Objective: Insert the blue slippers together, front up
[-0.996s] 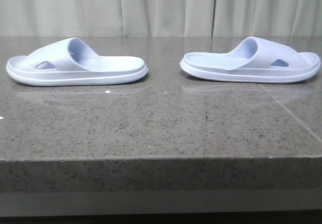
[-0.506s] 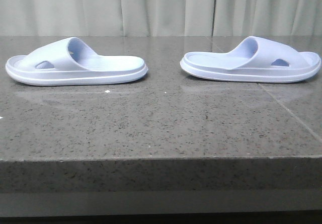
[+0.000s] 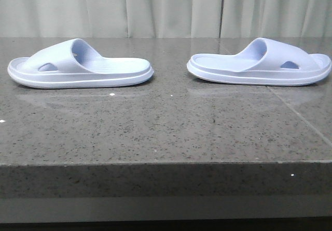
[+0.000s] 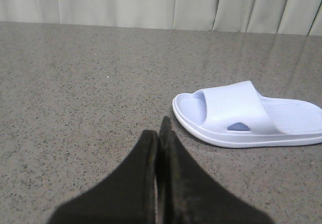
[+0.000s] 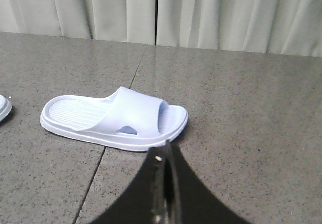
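The toe end (image 3: 18, 64) (image 4: 185, 105) of the nearer blue slipper, just in front of that slipper's strap, should be grabbed next by my left gripper.
Two blue slippers lie flat on the grey stone table, soles down and heels toward each other. The left slipper (image 3: 78, 67) has its toe pointing left; the right slipper (image 3: 259, 64) has its toe pointing right. The left wrist view shows the left slipper (image 4: 241, 114) just beyond and beside my left gripper (image 4: 159, 133), whose jaws are pressed together and empty. The right slipper (image 5: 113, 117) lies just past the tip of my right gripper (image 5: 166, 151), which is also shut on nothing. Neither gripper appears in the front view.
The speckled grey table (image 3: 166, 127) has a front edge near the camera and a tile seam (image 3: 298, 117) running under the right slipper. Pale curtains (image 3: 166, 8) hang behind the table's far edge.
Both slippers sit a few pixels further right in the front view than a second ago, together with the background. Nothing else differs.
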